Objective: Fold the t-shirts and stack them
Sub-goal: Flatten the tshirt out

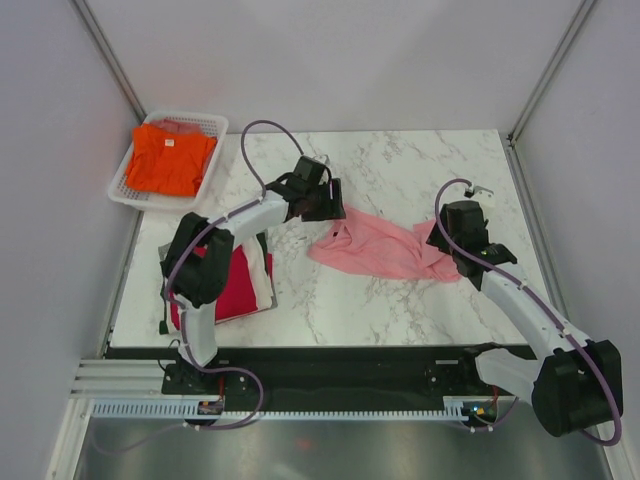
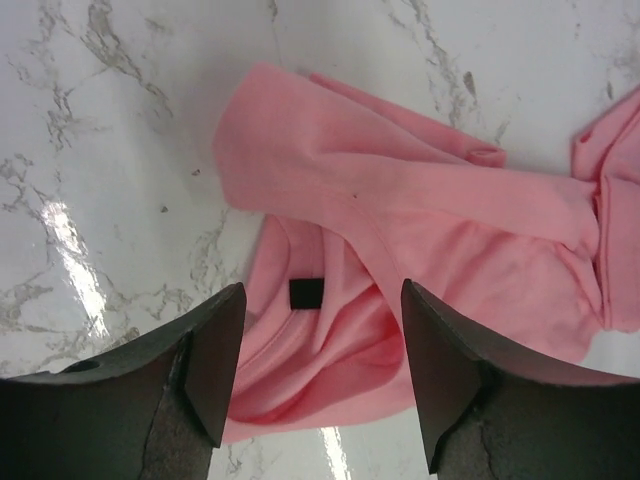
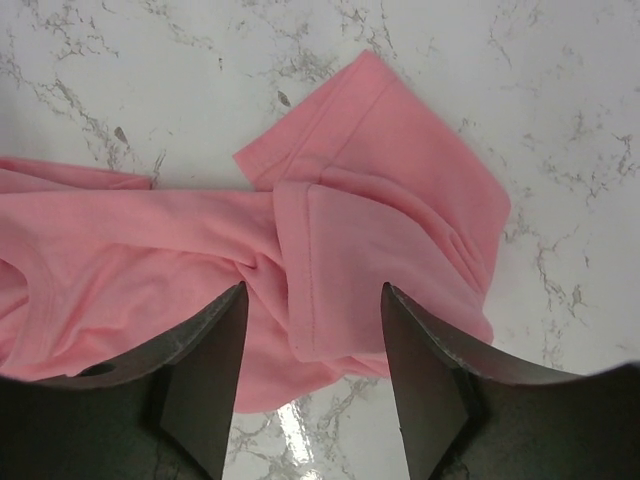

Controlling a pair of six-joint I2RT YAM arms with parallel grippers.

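The pink t-shirt's hem is lying folded back over crumpled cloth, so next my right gripper pinches the t-shirt's outer corner (image 3: 478, 328) and stretches it with my left gripper.
A light pink t-shirt (image 1: 385, 248) lies crumpled in the middle of the marble table. My left gripper (image 1: 335, 212) hangs open over its left end; the left wrist view shows the pink t-shirt (image 2: 400, 230), with its collar and a black tag (image 2: 306, 292), between the open fingers. My right gripper (image 1: 452, 248) hangs open over its right end, above a folded hem of the shirt (image 3: 390, 250). Neither holds anything. A stack of folded t-shirts, crimson red (image 1: 235, 285) on top with white and grey edges, lies at the left front. An orange t-shirt (image 1: 168, 160) lies in the basket.
A white plastic mesh basket (image 1: 207, 123) stands at the table's back left corner. White walls close in the table at the left, back and right. The left arm (image 1: 205, 260) reaches over the folded stack.
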